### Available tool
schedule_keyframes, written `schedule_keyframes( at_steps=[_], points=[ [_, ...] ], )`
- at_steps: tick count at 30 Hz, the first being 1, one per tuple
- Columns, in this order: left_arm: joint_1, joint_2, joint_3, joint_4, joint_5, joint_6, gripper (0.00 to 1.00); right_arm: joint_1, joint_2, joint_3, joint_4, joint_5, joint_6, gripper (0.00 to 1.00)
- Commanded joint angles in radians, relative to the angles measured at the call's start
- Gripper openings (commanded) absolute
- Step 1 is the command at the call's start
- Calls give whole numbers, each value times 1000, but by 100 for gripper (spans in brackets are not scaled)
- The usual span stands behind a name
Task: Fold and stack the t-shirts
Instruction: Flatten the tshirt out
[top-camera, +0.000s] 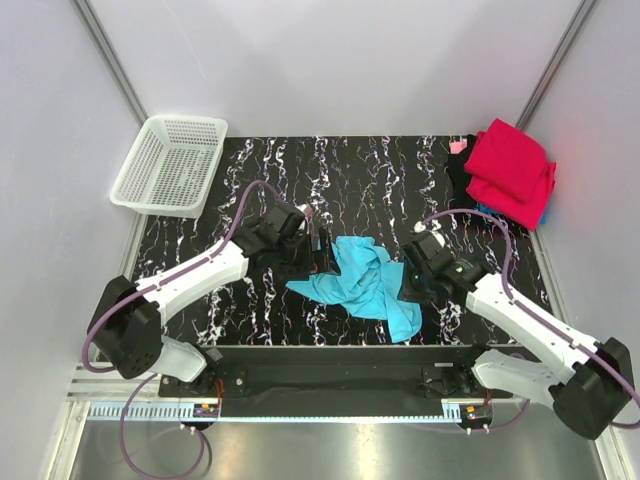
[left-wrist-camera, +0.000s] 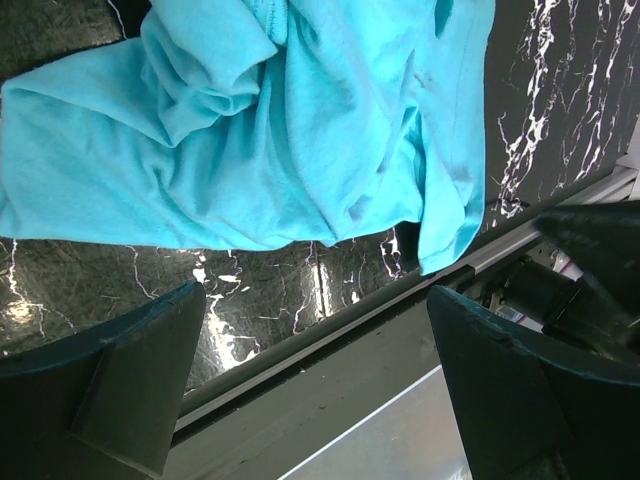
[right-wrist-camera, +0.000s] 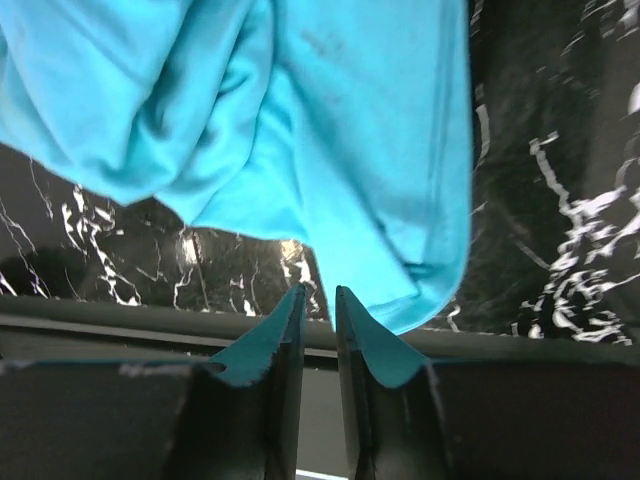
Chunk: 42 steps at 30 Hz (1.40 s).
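The turquoise-blue t-shirt's front corner (top-camera: 395, 339) (right-wrist-camera: 340, 314), close to the table's front rail, is the next place my right gripper will go to and grab.
A turquoise-blue t-shirt (top-camera: 362, 282) lies crumpled on the black marbled table, near its front edge. It fills the top of the left wrist view (left-wrist-camera: 270, 130) and of the right wrist view (right-wrist-camera: 300, 110). My left gripper (top-camera: 320, 248) hovers at the shirt's left edge, jaws wide open and empty (left-wrist-camera: 315, 370). My right gripper (top-camera: 405, 275) is at the shirt's right side. Its jaws (right-wrist-camera: 318, 295) are nearly together with nothing between them, tips just below the shirt's hem. A crimson red t-shirt (top-camera: 510, 170) tops a pile at the back right, over black (top-camera: 460, 172), pink (top-camera: 458, 146) and blue (top-camera: 487, 208) cloth.
A white plastic mesh basket (top-camera: 168, 165) stands at the back left corner, partly off the table. The table's front rail (top-camera: 340, 352) runs just below the turquoise shirt. White walls enclose the table on three sides.
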Motion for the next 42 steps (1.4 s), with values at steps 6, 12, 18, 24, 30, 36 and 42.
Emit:
schedule_keyframes(
  at_steps=[6, 12, 18, 24, 30, 36, 42],
  points=[
    [-14, -12, -3, 57, -26, -20, 99, 211, 54, -114, 14, 33, 244, 26],
    [-16, -16, -14, 57, -28, -19, 99, 288, 109, -145, 26, 79, 310, 26],
    [-16, -30, -23, 57, -34, -20, 99, 311, 169, -154, 54, 76, 320, 28],
    [-16, -44, -34, 59, -36, -22, 99, 339, 229, -143, 63, 94, 329, 41],
    [-16, -79, -40, 59, -28, -24, 99, 342, 309, -111, 83, 83, 317, 45],
    [-16, -112, -44, 52, -28, -22, 99, 340, 358, -74, 81, 97, 307, 16],
    [-16, -125, -47, 43, -27, -16, 99, 342, 315, -10, -35, 163, 310, 0]
  ],
)
